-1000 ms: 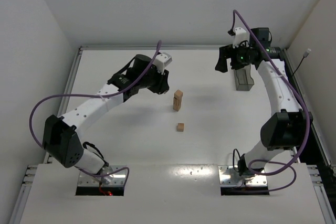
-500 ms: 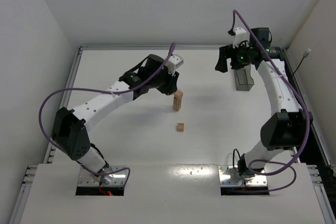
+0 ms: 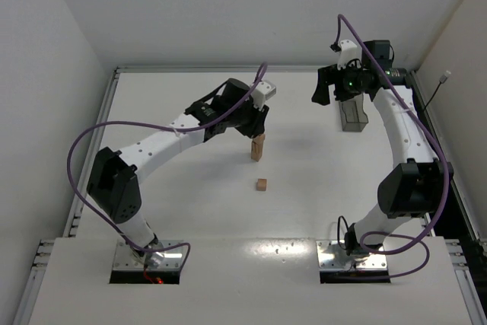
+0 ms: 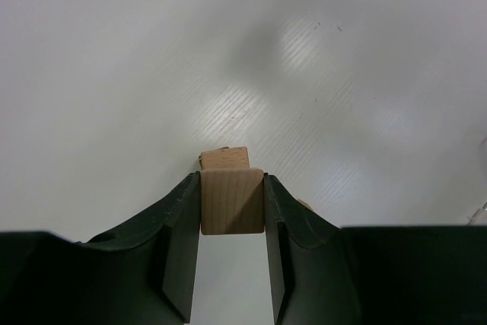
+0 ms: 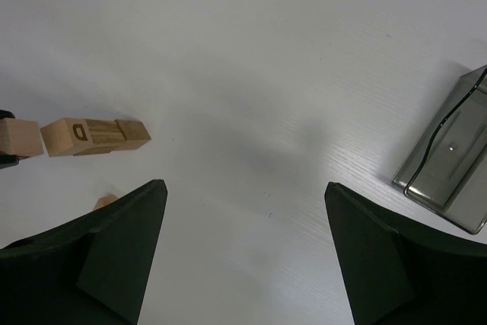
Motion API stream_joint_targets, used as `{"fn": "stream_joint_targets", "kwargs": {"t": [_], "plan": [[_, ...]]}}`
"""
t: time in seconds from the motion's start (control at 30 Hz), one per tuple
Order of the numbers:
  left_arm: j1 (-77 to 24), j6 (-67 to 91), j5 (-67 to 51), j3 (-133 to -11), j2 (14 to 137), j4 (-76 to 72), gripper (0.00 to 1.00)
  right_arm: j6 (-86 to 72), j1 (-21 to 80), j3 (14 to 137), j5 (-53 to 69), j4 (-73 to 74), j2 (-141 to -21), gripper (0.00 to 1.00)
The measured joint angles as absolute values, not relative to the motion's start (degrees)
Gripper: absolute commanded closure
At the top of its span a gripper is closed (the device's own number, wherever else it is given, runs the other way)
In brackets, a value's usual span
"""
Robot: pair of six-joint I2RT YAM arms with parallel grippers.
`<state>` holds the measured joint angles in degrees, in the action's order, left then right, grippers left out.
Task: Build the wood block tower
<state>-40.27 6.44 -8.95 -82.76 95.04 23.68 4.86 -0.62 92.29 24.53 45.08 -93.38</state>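
Observation:
The robot's left gripper needs to release the wood cube on the top of the tan block column (image 3: 259, 135) (image 4: 231, 188).
The tower (image 3: 258, 150) stands as a short column of tan wood blocks in the middle of the table. My left gripper (image 3: 258, 132) hovers right over it, shut on a wood cube (image 4: 232, 202). In the left wrist view the tower's top (image 4: 224, 158) shows just beyond that cube. From the right wrist the held cube (image 5: 19, 137) sits a hair off the tower's end (image 5: 95, 135), a thin gap between them. One loose cube (image 3: 262, 184) lies on the table nearer the arm bases. My right gripper (image 3: 335, 90) hangs open and empty at the back right.
A dark translucent bin (image 3: 352, 116) stands at the back right under the right arm, and it also shows at the right wrist view's edge (image 5: 449, 180). White walls close off the table at the back and sides.
My left arm has swung right with the cube, from left of the tower to directly above it. The right arm has not moved.

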Motion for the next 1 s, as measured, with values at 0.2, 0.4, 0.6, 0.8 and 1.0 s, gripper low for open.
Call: {"fn": "stream_joint_targets", "kwargs": {"t": [0.2, 0.4, 0.6, 0.8, 1.0], "plan": [[-40.32, 6.46, -8.97, -82.78, 95.92, 23.83, 1.0, 4.86, -0.62, 92.31, 24.53, 45.1, -93.38, 0.18], [-40.34, 6.46, -8.99, -82.78, 97.01, 23.92, 1.0, 4.86, -0.62, 92.51, 24.58, 45.15, -93.58, 0.18], [-40.4, 6.52, -8.99, -83.15, 97.78, 23.75, 1.0, 4.86, -0.62, 93.17, 24.64, 45.12, -93.86, 0.18], [-40.45, 6.55, -8.99, -83.85, 98.17, 23.66, 1.0, 4.84, -0.62, 93.8, 25.06, 45.1, -94.48, 0.18], [-40.45, 6.55, -8.99, -83.85, 98.17, 23.66, 1.0, 4.84, -0.62, 93.8, 25.32, 45.12, -94.74, 0.18]]}}
